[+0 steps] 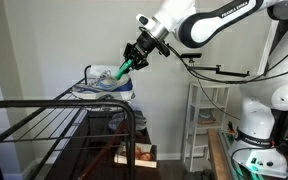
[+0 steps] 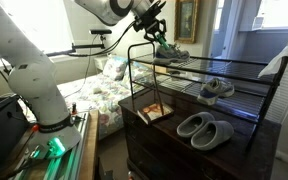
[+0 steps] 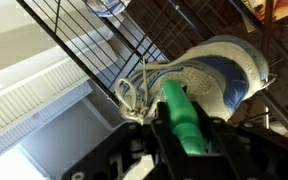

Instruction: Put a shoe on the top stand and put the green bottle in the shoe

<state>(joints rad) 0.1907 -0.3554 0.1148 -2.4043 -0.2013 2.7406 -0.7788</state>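
Observation:
My gripper will release the green bottle in the opening of the grey-and-white shoe (image 1: 121, 71) (image 3: 182, 87), just behind the shoe's laces.
The grey-and-white shoe (image 1: 106, 87) rests on the far end of the top stand (image 1: 44, 125) of the black rack, and shows too in an exterior view as the shoe (image 2: 171, 53) on the top stand (image 2: 219, 67). My gripper (image 1: 130, 62) hangs just above the shoe's opening, shut on the green bottle (image 1: 123, 70). In the wrist view the green bottle (image 3: 183, 116) sits between the black fingers (image 3: 144, 138) and points at the shoe (image 3: 216, 72), its tip over the laces and tongue.
On a lower tier of the rack lies a grey shoe (image 2: 216, 88), and on the dresser top beneath the rack a pair of grey slippers (image 2: 206, 128). A white shelving unit (image 1: 206, 120) stands by the wall. A bed with a patterned cover (image 2: 102, 95) lies behind the rack.

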